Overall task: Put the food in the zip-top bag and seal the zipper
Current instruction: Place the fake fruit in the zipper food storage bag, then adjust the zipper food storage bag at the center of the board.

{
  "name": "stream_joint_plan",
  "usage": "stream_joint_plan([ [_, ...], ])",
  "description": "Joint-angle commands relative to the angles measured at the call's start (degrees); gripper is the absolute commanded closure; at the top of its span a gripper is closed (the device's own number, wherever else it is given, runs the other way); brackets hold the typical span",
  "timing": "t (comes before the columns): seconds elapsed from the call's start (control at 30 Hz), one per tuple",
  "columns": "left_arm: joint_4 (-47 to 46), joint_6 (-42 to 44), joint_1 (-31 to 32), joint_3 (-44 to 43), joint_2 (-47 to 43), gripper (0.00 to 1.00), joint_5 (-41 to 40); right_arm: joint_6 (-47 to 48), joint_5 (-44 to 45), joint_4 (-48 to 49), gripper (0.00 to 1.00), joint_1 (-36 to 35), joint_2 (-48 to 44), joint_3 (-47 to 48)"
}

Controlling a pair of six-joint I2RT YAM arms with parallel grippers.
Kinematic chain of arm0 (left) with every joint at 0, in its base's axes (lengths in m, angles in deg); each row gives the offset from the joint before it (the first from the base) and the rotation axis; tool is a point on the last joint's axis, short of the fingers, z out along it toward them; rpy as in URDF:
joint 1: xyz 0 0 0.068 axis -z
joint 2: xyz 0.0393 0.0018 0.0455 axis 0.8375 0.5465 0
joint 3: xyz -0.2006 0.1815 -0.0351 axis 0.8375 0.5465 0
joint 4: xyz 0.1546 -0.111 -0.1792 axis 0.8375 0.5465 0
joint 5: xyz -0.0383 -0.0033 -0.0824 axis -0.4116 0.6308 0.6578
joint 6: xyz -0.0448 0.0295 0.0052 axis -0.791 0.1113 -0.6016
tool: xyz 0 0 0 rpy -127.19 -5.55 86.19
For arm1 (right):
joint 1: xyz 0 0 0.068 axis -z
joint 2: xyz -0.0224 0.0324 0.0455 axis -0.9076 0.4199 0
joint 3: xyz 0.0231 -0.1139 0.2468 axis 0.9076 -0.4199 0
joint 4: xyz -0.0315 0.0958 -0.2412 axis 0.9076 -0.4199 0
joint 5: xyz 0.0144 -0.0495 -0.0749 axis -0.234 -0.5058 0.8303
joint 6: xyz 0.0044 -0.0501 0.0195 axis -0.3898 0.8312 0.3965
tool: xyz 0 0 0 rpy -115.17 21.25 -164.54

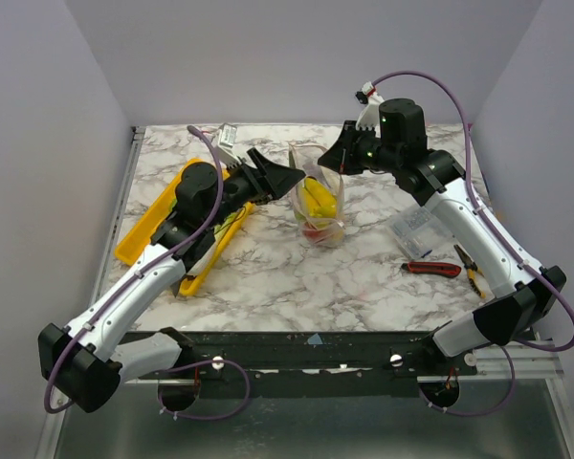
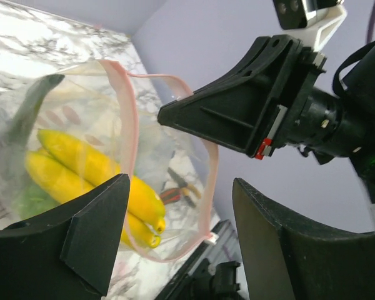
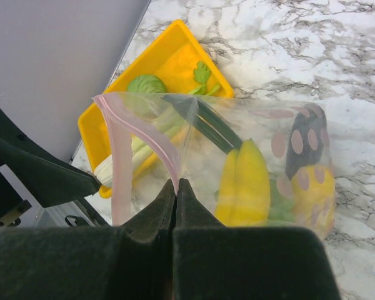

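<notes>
The bag sags with the yellow food near its opening, so my left gripper needs to grab the bag's free rim (image 1: pixel 295 193) and help raise it before getting more food.
The clear zip-top bag (image 1: pixel 321 208) stands at the table's middle with its mouth open. Its pink zipper (image 2: pixel 129 128) curves in an open loop. In the bag are yellow food (image 3: pixel 244 184), a dark purple piece (image 3: pixel 304 145), a green piece (image 3: pixel 280 206) and a red piece (image 1: pixel 315 230). My right gripper (image 3: pixel 176 185) is shut on the zipper strip at the bag's right rim and holds it up. My left gripper (image 2: pixel 181 234) is open and empty, just left of the bag's mouth; it also shows in the top view (image 1: pixel 289 176).
A yellow tray (image 1: pixel 145 228) lies left of the bag, holding a round green vegetable (image 3: pixel 146 84) and pale green stalks (image 3: pixel 132 157). A red-handled tool (image 1: pixel 432 269), yellow-handled pliers (image 1: pixel 471 269) and a small clear packet (image 1: pixel 416 229) lie at the right.
</notes>
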Motion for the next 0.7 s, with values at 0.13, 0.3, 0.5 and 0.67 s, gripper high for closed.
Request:
stream_joint_plan([
  [0.13, 18.3, 14.6, 2.2, -5.6, 0.7, 0.33, -1.9, -0.5, -1.0, 2.7, 0.99, -0.3, -1.2, 0.8],
  [0.3, 19.9, 15.6, 3.8, -5.6, 2.5, 0.37, -5.4, -0.6, -1.1, 2.7, 0.99, -0.3, -1.4, 0.6],
  [0.5, 22.4, 17.3, 4.4, -7.5, 5.3, 0.54, -6.5, -0.8, -0.7, 2.5, 0.99, -0.3, -1.7, 0.3],
  [0.67, 23.4, 18.5, 4.7, -8.8, 6.1, 0.79, -4.3, -0.3, 0.2, 2.1, 0.99, -0.3, -1.8, 0.6],
])
